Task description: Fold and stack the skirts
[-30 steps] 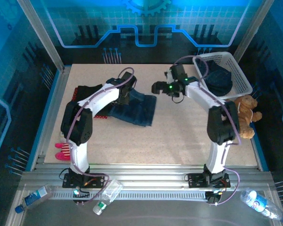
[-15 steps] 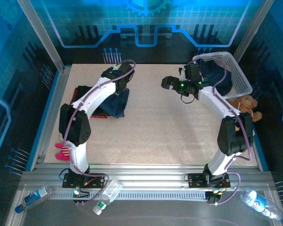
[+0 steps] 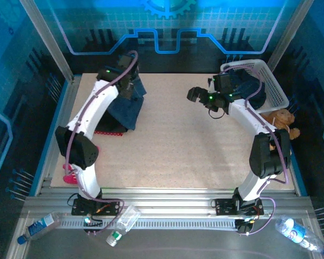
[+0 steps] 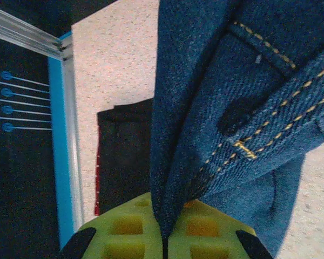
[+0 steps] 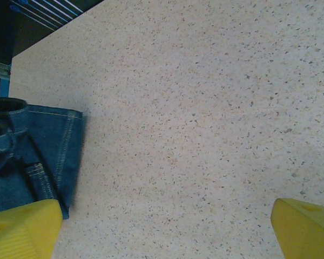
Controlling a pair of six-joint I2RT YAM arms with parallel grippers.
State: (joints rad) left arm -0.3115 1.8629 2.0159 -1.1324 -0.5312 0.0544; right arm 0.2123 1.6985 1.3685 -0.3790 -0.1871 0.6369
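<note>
The robot's left gripper needs to release the dark blue denim skirt, now hanging above the black skirt, folded on top of the black skirt (image 3: 105, 112) (image 4: 147, 162).
My left gripper (image 3: 130, 89) is shut on a dark blue denim skirt (image 3: 124, 109), which hangs bunched from it at the table's back left. In the left wrist view the denim skirt (image 4: 232, 97) with yellow stitching runs down into the closed yellow fingers (image 4: 124, 226). Below it lies a black skirt (image 4: 124, 156) on a red one, whose edge (image 3: 105, 132) pokes out. My right gripper (image 3: 198, 98) hovers open over bare table at the back centre-right, with nothing between its fingers (image 5: 21, 232). Another dark blue skirt (image 3: 249, 90) lies in the white basket (image 3: 276, 82).
A brown teddy bear (image 3: 281, 123) sits beside the basket at the right edge. A pink-and-white plush doll (image 3: 70, 175) lies at the near left corner. A blue and metal rail (image 4: 62, 135) borders the table on the left. Plastic bottles lie on the frame below the table.
The left gripper has lifted the denim skirt off the table and swung it left and back above the black and red skirts. The right arm drew back toward the basket.
</note>
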